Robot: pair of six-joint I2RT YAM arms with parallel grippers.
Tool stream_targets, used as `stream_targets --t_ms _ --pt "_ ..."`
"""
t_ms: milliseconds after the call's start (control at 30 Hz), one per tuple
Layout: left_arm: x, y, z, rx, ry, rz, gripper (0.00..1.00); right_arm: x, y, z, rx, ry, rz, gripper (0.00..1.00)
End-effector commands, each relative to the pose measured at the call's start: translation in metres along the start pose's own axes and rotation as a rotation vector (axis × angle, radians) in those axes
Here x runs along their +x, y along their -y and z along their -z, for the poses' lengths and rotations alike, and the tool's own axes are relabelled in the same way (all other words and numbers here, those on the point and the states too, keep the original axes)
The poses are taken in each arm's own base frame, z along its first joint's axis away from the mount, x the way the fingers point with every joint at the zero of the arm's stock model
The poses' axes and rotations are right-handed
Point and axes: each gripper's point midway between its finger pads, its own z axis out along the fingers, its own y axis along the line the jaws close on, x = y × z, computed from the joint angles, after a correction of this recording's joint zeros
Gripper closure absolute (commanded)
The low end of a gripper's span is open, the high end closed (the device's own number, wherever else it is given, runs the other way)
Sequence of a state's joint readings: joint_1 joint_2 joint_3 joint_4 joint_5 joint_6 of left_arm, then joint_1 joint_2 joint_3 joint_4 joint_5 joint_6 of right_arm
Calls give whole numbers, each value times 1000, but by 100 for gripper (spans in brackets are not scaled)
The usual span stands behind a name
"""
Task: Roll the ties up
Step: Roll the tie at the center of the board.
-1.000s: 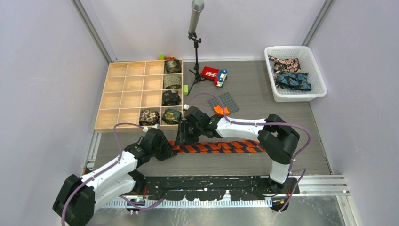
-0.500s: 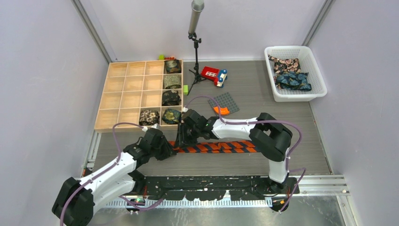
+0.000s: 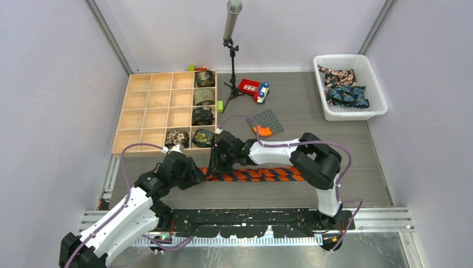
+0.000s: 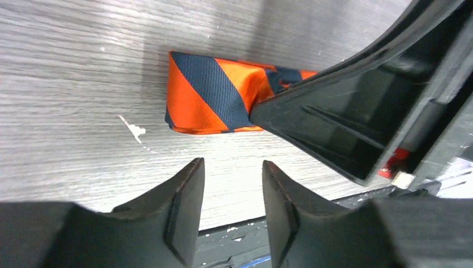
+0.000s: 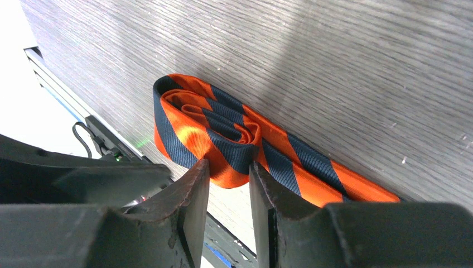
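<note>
The tie's coil is loose and wide where my right gripper pinches it, so I will pinch the coil's folded end [image 4: 186, 96] with my left gripper before the roll goes on.
The orange-and-black striped tie [image 3: 262, 173] lies flat along the near part of the table, its left end rolled into a small coil [image 5: 223, 131]. My right gripper [image 3: 216, 166] stands over that coil, and its jaws [image 5: 228, 167] pinch the coil's near edge. My left gripper [image 3: 196, 174] is just left of the coil, open and empty [image 4: 231, 167], a short way from the tie's folded end [image 4: 209, 92]. The right gripper's black finger [image 4: 334, 128] covers the rest of the coil in the left wrist view.
A wooden grid box [image 3: 162, 111] at back left holds rolled dark ties [image 3: 203, 100] in its right column. A white basket [image 3: 375, 84] at back right holds dark printed ties [image 3: 343, 92]. A red toy car [image 3: 254, 88], a grey studded plate [image 3: 266, 121] and a stand [image 3: 230, 50] are behind.
The right gripper has moved a little down, and the tie lies where it was. The left arm has swung slightly left and forward.
</note>
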State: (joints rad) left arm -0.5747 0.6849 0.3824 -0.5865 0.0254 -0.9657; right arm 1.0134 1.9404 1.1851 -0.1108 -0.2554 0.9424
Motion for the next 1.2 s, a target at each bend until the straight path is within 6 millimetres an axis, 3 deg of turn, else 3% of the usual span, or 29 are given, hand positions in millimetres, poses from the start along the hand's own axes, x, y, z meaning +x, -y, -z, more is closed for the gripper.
stream_targets --t_ms 0,233,533,1167 --pt "-24 -8 24 -81 106 -32 49 -7 -10 -1 -27 36 17 63" --pt "-34 -22 21 -201 118 -61 43 -4 -7 -3 -21 23 21 64" --pt "-51 -18 6 -137 110 -79 45 -2 -4 -4 -13 14 23 65" --pt "-31 -20 -30 -57 -2 -14 55 -1 -1 -6 -8 7 22 65"
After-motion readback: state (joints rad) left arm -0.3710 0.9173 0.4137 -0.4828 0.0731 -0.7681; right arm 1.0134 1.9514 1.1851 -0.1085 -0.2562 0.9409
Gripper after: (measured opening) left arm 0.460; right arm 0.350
